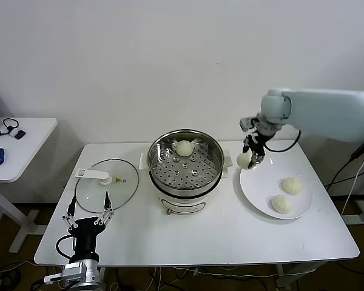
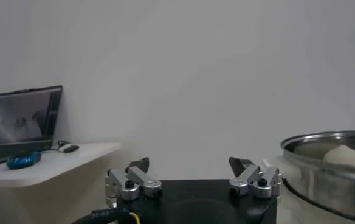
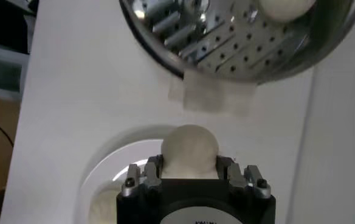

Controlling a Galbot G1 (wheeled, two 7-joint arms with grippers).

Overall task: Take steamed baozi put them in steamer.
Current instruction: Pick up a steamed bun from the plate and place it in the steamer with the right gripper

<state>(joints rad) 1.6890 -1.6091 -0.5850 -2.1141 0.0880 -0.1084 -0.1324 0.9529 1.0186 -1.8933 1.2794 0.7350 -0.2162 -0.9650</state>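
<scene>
My right gripper is to let go of the baozi, now held above the white plate's rim, soon. It will leave it on the steamer's perforated tray [image 1: 167, 163], next to the baozi there, toward the glass lid.
My right gripper [image 1: 249, 159] is shut on a cream-white baozi [image 3: 189, 151], holding it above the far left rim of the white plate [image 1: 258, 197], just right of the steamer [image 1: 185, 162]. Two more baozi [image 1: 291, 185] [image 1: 281, 204] lie on the plate. One baozi [image 1: 184, 147] rests on the perforated tray at the back of the steamer, and it also shows in the left wrist view [image 2: 346, 156]. My left gripper [image 1: 88, 212] stands open at the table's front left edge, holding nothing.
A glass lid with a white handle [image 1: 107, 182] lies flat left of the steamer. A side table [image 1: 15, 145] at the far left carries a laptop and a blue mouse. The table's front edge [image 1: 200, 257] is bare.
</scene>
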